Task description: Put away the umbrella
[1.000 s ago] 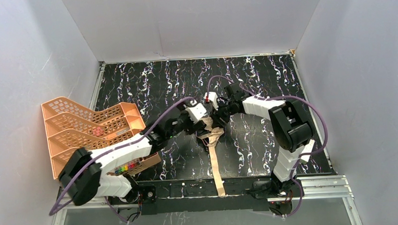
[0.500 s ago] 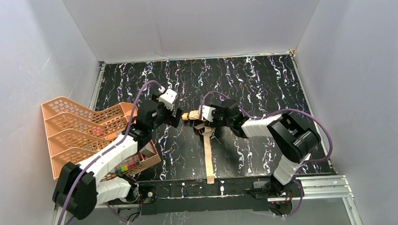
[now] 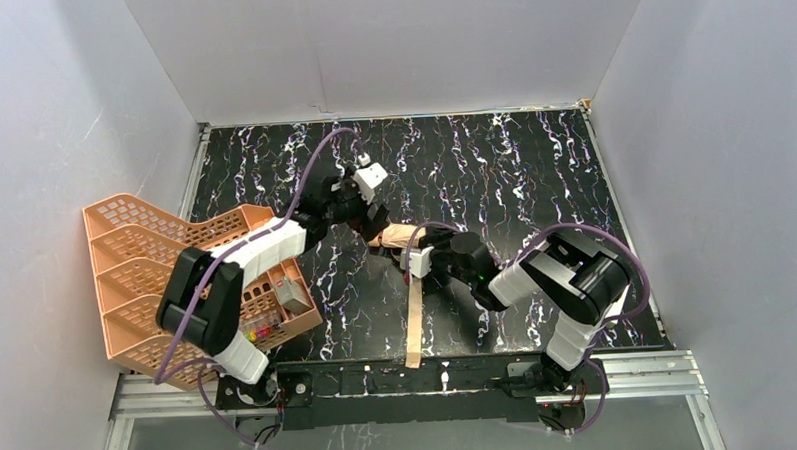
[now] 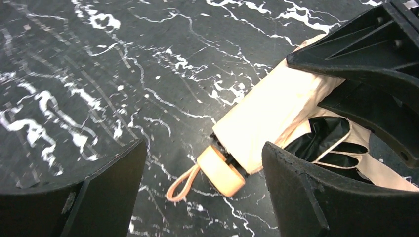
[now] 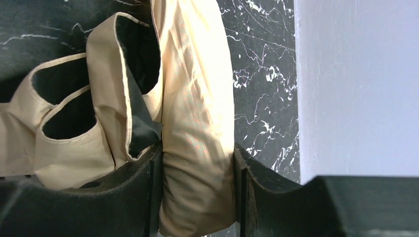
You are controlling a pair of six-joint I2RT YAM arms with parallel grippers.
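I have my left gripper over the umbrella's handle while black folds hang open and loose, so next I close it on the tan canopy (image 4: 264,123) beside my right gripper.
The umbrella (image 3: 397,234) lies folded on the black marbled table, tan outside with black folds showing. My right gripper (image 5: 196,192) is shut on the bunched tan canopy (image 5: 195,123), which fills the gap between both fingers (image 5: 143,197). In the top view that right gripper (image 3: 412,247) comes at the umbrella from the near right. My left gripper (image 4: 202,197) hangs open just above the small tan handle (image 4: 222,173) and its loop strap (image 4: 180,185), touching neither. From above, the left gripper (image 3: 374,221) sits at the umbrella's far left end. A long tan strap (image 3: 414,320) trails toward the front edge.
An orange mesh tray rack (image 3: 145,254) stands at the left edge of the table. Against its near right side is a small box (image 3: 268,325) with coloured items. Grey walls enclose the table on three sides. The metal front rail (image 3: 410,375) runs along the near edge.
The left gripper came off the umbrella, opened wider and swung back to its far left end. The right arm dropped lower and pulled the umbrella toward the near left, squeezing it tighter.
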